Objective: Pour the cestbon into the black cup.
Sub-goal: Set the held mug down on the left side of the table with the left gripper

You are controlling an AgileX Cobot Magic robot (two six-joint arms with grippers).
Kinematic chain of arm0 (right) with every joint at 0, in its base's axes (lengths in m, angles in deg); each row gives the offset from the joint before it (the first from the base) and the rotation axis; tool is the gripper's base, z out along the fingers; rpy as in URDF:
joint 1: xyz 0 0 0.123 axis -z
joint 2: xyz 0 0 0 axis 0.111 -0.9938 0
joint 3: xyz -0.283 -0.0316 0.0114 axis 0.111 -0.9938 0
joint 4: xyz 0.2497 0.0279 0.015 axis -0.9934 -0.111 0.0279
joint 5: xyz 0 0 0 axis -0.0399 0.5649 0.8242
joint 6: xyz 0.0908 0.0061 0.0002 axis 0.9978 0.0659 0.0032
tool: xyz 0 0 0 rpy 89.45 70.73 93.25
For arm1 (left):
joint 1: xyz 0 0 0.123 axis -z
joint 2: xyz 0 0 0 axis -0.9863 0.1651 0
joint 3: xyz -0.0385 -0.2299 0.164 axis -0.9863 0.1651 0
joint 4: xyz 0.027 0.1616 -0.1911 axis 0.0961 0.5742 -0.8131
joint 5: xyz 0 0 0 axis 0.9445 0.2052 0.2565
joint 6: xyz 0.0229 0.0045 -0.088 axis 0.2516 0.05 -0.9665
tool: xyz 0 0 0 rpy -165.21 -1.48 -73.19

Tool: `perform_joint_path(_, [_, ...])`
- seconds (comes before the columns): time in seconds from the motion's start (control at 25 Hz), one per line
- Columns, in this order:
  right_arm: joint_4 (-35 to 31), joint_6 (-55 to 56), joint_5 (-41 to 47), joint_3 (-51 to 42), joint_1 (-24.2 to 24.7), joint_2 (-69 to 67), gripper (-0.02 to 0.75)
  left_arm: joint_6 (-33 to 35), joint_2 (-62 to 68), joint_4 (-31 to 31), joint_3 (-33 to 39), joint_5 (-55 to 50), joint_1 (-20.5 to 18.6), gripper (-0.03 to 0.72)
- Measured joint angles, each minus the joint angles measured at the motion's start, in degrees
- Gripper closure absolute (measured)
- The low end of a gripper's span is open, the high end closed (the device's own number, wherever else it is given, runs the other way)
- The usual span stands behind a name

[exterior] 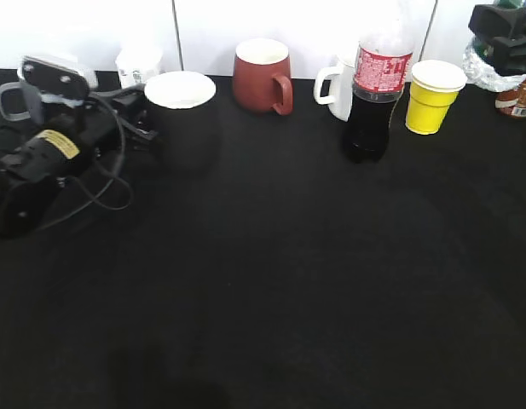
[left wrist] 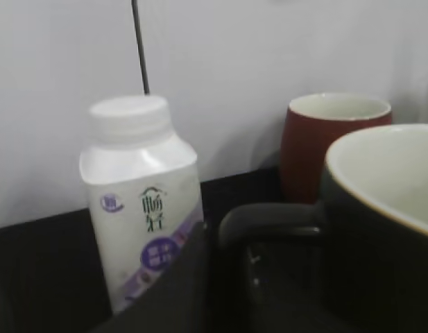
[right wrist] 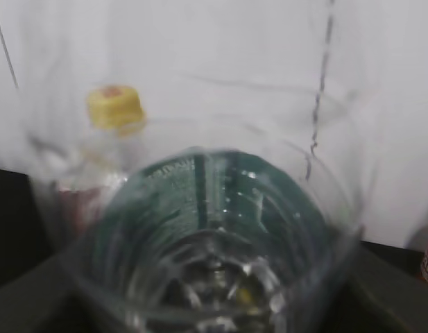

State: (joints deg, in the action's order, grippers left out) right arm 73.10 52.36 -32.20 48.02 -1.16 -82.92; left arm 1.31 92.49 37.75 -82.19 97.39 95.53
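Observation:
The robot's right gripper should release the cestbon on the black table (exterior: 450, 176) just in front of the yellow cup. The cestbon is now between that gripper's fingers.
The black cup (exterior: 182, 119), white inside, is held just above the back left of the black table. My left gripper (exterior: 136, 112) is at its left side. In the left wrist view the cup (left wrist: 380, 229) fills the right, and its black handle (left wrist: 269, 216) lies against my dark finger (left wrist: 179, 291), apparently gripped. My right gripper (exterior: 501, 34) is raised at the far right edge with a clear crinkled bottle part (exterior: 482, 66) below it. In the right wrist view the cestbon (right wrist: 214, 222), clear with a green label, fills the frame between my fingers.
A white milk bottle (left wrist: 141, 201) stands just left of the cup's handle. Along the back wall are a reddish-brown mug (exterior: 261, 77), a white mug (exterior: 333, 87), a cola bottle (exterior: 378, 85) and a yellow cup (exterior: 433, 95). A yellow-capped bottle (right wrist: 115, 107) shows behind the cestbon.

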Motion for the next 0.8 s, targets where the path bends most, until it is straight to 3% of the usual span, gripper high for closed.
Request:
perform_joint_path(0.4, [0.0, 0.0, 0.0, 0.0, 0.0, 0.0, 0.248, 0.0, 4.6, 1.2, -3.9, 0.0, 0.0, 0.641])
perform_joint_path(0.8, [0.0, 0.0, 0.0, 0.0, 0.0, 0.0, 0.248, -1.3, 3.2, 0.4, 4.5, 4.7, 0.0, 0.449])
